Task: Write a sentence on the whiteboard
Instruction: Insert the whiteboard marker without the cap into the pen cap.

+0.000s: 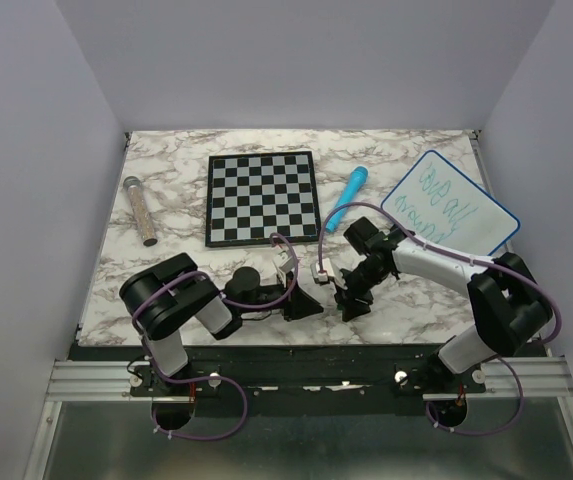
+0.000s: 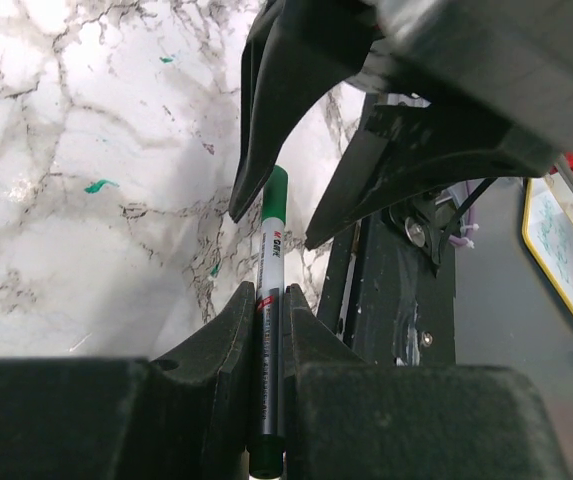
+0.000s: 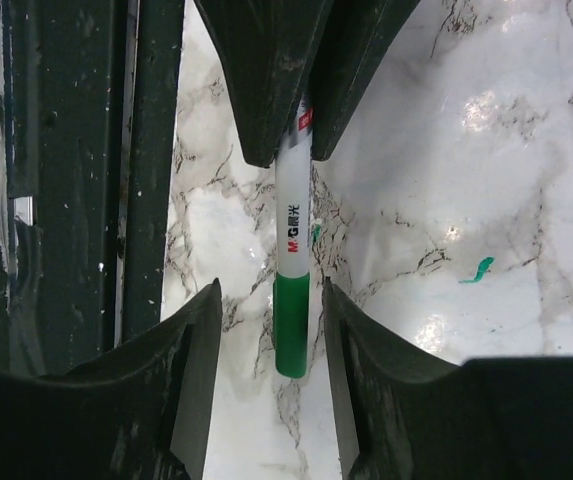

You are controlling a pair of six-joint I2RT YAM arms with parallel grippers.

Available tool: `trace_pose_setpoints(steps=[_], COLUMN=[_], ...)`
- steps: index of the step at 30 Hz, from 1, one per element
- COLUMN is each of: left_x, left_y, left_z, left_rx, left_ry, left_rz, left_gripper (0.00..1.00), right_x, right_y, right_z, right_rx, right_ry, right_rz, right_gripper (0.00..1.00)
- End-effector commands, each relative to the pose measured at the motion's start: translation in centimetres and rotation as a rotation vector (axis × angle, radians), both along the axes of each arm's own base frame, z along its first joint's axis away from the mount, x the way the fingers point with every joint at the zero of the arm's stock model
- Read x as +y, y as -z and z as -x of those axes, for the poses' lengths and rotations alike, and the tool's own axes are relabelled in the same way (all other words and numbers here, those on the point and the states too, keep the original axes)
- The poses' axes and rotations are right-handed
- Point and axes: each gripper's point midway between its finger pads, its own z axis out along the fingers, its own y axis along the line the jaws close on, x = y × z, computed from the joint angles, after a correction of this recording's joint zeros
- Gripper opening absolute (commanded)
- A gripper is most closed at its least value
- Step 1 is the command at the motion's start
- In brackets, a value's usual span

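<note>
The robot's left gripper needs to release the green-capped marker, now held low over the marble table, on the marble (image 1: 315, 292) between the checkered board and the black base rail.
The whiteboard (image 1: 451, 205) with a blue rim lies tilted at the back right. The sentence (image 1: 436, 200) is in green loopy letters across it. Another board, with a yellow rim, shows in the left wrist view (image 2: 558, 250). My left gripper (image 1: 313, 304) (image 2: 269, 300) is shut on a green-capped marker (image 2: 269, 300), held low over the marble table near the front. My right gripper (image 1: 347, 300) (image 3: 269, 290) faces it, open, one finger on each side of the marker's green cap (image 3: 291, 325) without touching it.
A black-and-white checkered board (image 1: 261, 197) lies at the back centre. A blue pen-like object (image 1: 347, 197) lies beside it. A grey cylinder (image 1: 141, 210) lies at the back left. Small green ink marks (image 3: 476, 268) dot the marble. The black base rail (image 3: 76, 150) is close by.
</note>
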Motion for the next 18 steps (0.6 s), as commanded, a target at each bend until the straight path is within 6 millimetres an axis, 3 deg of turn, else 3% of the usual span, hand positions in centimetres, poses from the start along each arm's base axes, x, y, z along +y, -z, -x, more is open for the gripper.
trace_pose_setpoints(steps=[1, 7, 8, 10, 18], left_x=[-0.5, -0.4, -0.5, -0.6, -2.9], left_y=[-8.3, -8.3, -8.3, -8.3, -8.1], left_z=[-0.8, -0.8, -0.8, -0.8, -0.9], left_rx=[-0.291, -0.304, -0.305, -0.304, -0.332], left_ry=[-0.008, -0.005, -0.002, 0.006, 0.052], left_rz=[0.267, 0.25, 0.249, 0.247, 0.218], left_gripper=[0.0, 0.0, 0.0, 0.0, 0.0], right_x=[0.2, 0.3, 0.4, 0.9, 2.7], right_y=[-0.4, -0.6, -0.7, -1.5, -4.7], right_z=[0.1, 0.1, 0.1, 0.1, 1.8], right_rx=[0.021, 0.037, 0.041, 0.046, 0.11], right_ry=[-0.013, -0.007, -0.004, -0.006, -0.074], right_rz=[-0.002, -0.003, -0.008, -0.035, -0.161], right_gripper=[0.49, 0.24, 0.12, 0.03, 0.01])
